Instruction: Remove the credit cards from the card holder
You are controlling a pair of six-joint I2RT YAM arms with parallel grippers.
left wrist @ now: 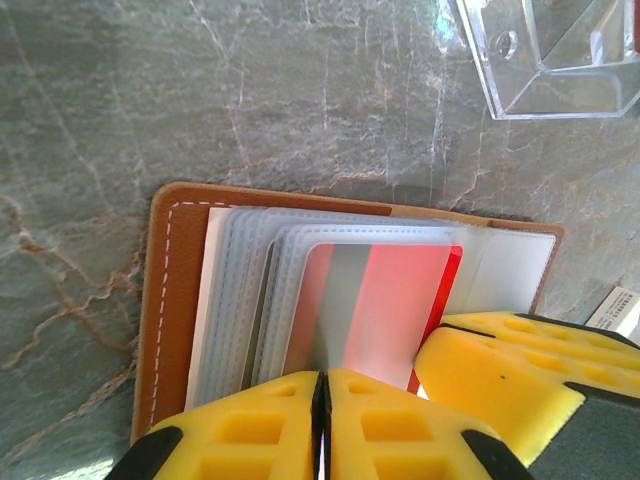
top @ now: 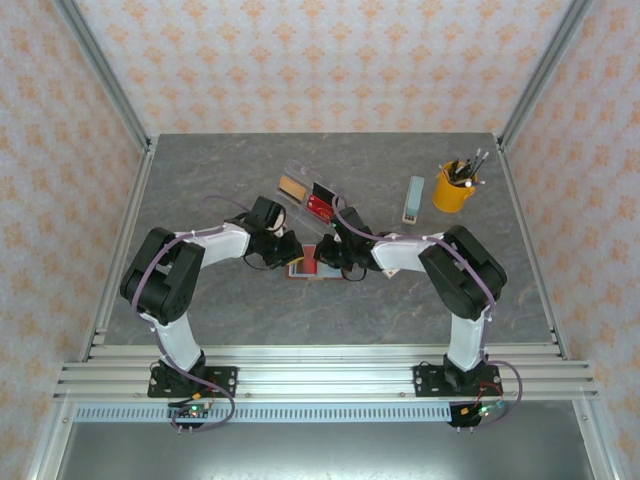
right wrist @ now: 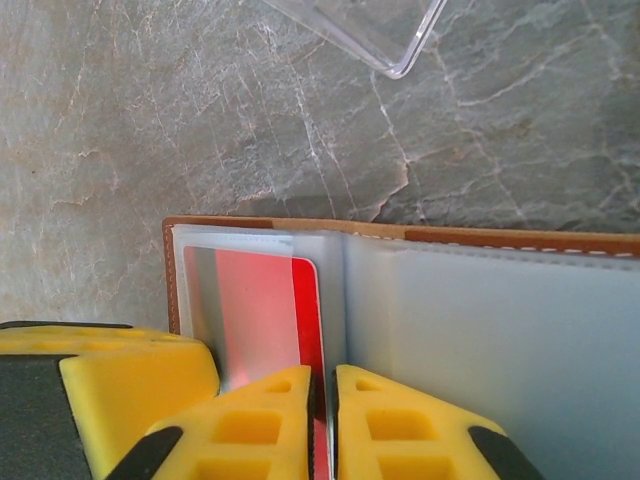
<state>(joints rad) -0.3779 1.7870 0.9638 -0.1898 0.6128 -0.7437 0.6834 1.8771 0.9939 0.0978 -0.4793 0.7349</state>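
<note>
The shut fingers of my left gripper rest over the red credit card inside its pocket, so that gripper should pinch the pocket's closed edge (left wrist: pixel 270 340) while my right gripper pulls.
The brown leather card holder (top: pixel 303 269) lies open on the table between both arms, its leather cover (left wrist: pixel 170 300) showing around several blue-grey pockets (left wrist: pixel 235 290). A red credit card (right wrist: pixel 312 320) sticks partly out of one pocket (right wrist: pixel 200 290). My right gripper (right wrist: pixel 322 420) is shut on that card's edge, red showing between the jaws. My left gripper (left wrist: pixel 322 410) is shut at the same pocket's edge, pinching the card holder. One right finger (left wrist: pixel 520 370) shows beside it. A tan card (top: pixel 292 187) and a red-and-black card (top: pixel 322 203) lie in the clear tray.
The clear acrylic tray (top: pixel 303 178) sits just beyond the holder, with its corner (left wrist: pixel 560 90) near both grippers. A yellow cup of pens (top: pixel 453 190) and a pale flat case (top: pixel 414 198) stand at the back right. A small white tag (left wrist: pixel 620 308) lies beside the holder.
</note>
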